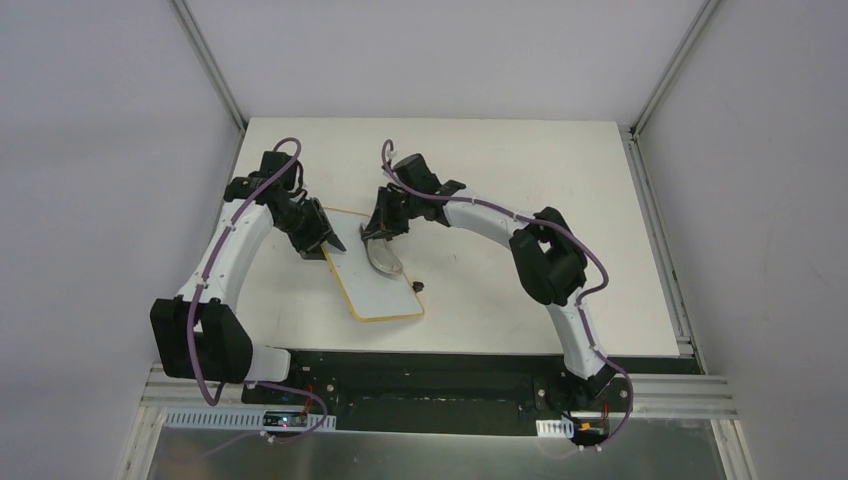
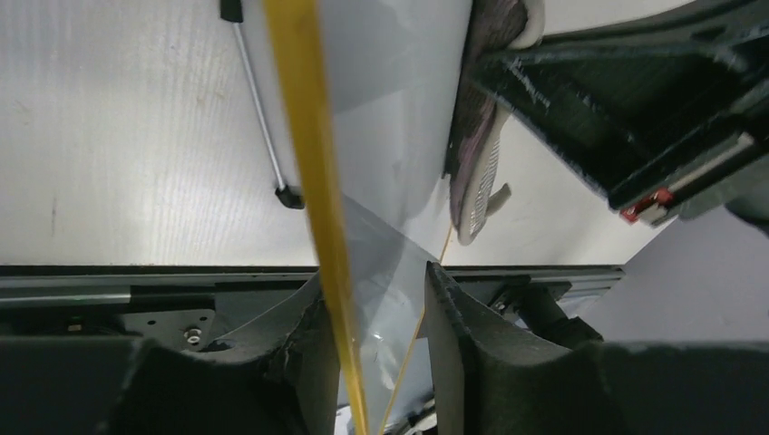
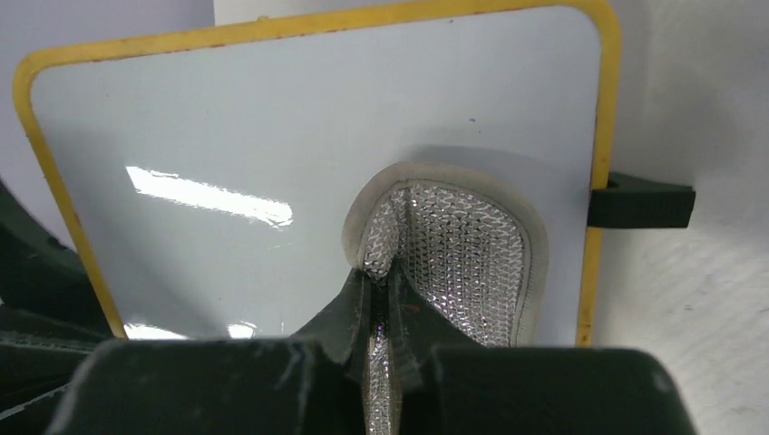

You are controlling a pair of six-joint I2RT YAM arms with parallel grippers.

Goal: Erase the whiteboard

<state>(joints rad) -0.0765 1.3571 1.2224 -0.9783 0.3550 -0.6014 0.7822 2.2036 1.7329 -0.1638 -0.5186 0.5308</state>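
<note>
My left gripper needs to back off and pinch only the whiteboard's yellow rim [image 1: 333, 269], because it reaches over the whiteboard's surface where the pad needs to wipe.
The whiteboard [image 1: 388, 292] has a yellow rim and lies in the left half of the table. Its face looks blank in the right wrist view [image 3: 227, 136]. My left gripper [image 1: 325, 243] is open at the board's far left corner, and the rim runs between its fingers [image 2: 372, 335]. My right gripper [image 1: 380, 232] is shut on a grey mesh pad [image 3: 462, 254]. It holds the pad [image 1: 381, 258] pinched and folded over the board near its right rim. The pad also shows in the left wrist view [image 2: 476, 154].
A small black foot [image 3: 639, 201] sticks out at the board's right rim [image 1: 417, 286]. A thin grey rod with black ends [image 2: 263, 109] is part of the board's stand. White walls stand close on both sides and at the back.
</note>
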